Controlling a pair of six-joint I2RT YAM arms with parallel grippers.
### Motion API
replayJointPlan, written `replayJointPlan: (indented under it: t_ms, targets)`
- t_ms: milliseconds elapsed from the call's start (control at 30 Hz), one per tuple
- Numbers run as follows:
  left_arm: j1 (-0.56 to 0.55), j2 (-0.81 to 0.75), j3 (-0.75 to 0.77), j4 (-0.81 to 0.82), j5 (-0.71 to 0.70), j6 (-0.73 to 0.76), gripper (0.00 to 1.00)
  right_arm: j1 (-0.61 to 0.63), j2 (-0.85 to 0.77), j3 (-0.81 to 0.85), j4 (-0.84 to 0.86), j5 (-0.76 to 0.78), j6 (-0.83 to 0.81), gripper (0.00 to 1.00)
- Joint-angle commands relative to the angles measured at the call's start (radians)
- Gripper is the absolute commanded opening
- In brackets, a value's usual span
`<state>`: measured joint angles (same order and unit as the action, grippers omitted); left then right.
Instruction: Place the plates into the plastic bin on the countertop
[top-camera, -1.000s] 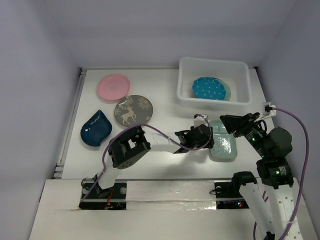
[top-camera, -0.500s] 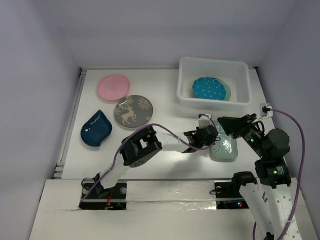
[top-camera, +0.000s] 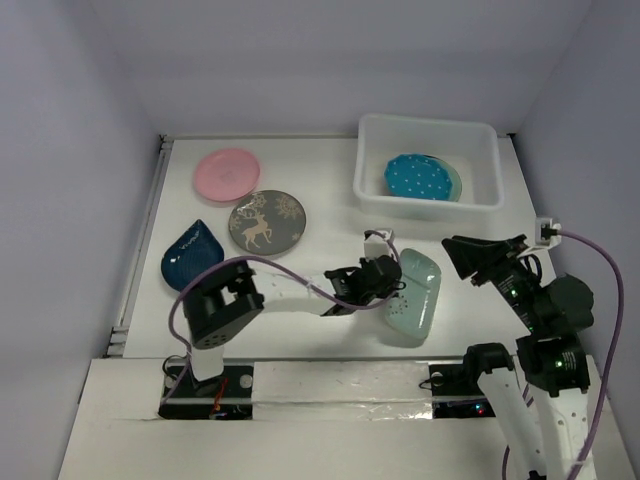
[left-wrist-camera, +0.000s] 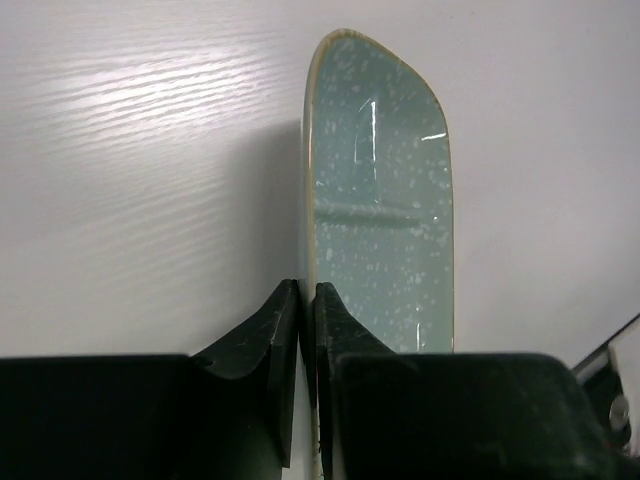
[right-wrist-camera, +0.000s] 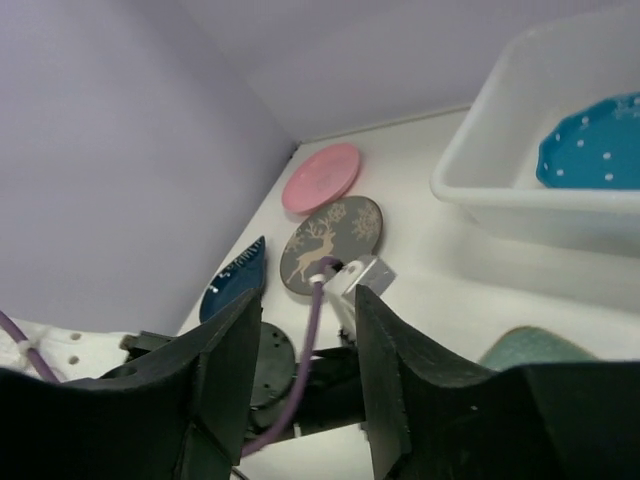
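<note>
I will release the pale green rectangular plate from my left gripper on top of the blue dotted plate (top-camera: 427, 174) in the plastic bin.
My left gripper (top-camera: 386, 281) (left-wrist-camera: 307, 295) is shut on the left rim of the pale green rectangular plate (top-camera: 414, 293) (left-wrist-camera: 380, 230), which is tilted over the countertop (top-camera: 330, 180). The plastic bin (top-camera: 372, 160) (right-wrist-camera: 500, 170) at the back right holds the blue dotted plate (top-camera: 420, 177) (right-wrist-camera: 595, 140), and a pale green plate (top-camera: 456, 181) peeks out from under it. The pink plate (top-camera: 227, 172) (right-wrist-camera: 322, 177), the grey deer plate (top-camera: 267, 221) (right-wrist-camera: 333, 240) and the dark teal plate (top-camera: 192, 257) (right-wrist-camera: 233, 280) lie at the left. My right gripper (top-camera: 468, 256) (right-wrist-camera: 308, 295) hangs open and holds nothing, to the right of the held plate.
A metal strip (top-camera: 143, 240) runs along the countertop's left edge, and walls close in the left, back and right. The left arm (top-camera: 290, 288) lies low across the near part of the counter, its purple cable (top-camera: 300, 262) looping above it.
My left gripper has shut on the pale green rectangular plate's rim and drawn it left and nearer, tilting it. The right gripper has pulled back to the right.
</note>
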<state>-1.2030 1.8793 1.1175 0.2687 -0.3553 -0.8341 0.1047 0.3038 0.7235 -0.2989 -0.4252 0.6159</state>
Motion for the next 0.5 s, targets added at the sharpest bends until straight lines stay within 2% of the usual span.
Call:
replayJointPlan:
  t_ms: [0, 67, 233, 333, 467]
  targets:
    - [-0.004, -0.204, -0.041, 0.047, 0.002, 0.043, 0.0, 0.0, -0.032, 0.082, -0.002, 0.02, 0.008, 0.49]
    - [0.011, -0.299, -0.059, 0.07, 0.027, 0.055, 0.0, 0.0, -0.038, 0.097, -0.012, 0.019, 0.002, 0.57]
    - [0.11, -0.446, -0.065, 0.125, 0.162, 0.053, 0.0, 0.0, -0.058, 0.103, -0.029, 0.034, 0.001, 0.6]
    - [0.163, -0.474, -0.035, 0.139, 0.203, 0.073, 0.0, 0.0, -0.074, 0.1, -0.04, 0.045, 0.002, 0.6]
    - [0.273, -0.433, 0.107, 0.142, 0.23, 0.121, 0.0, 0.0, -0.084, 0.09, -0.055, 0.066, -0.001, 0.6]
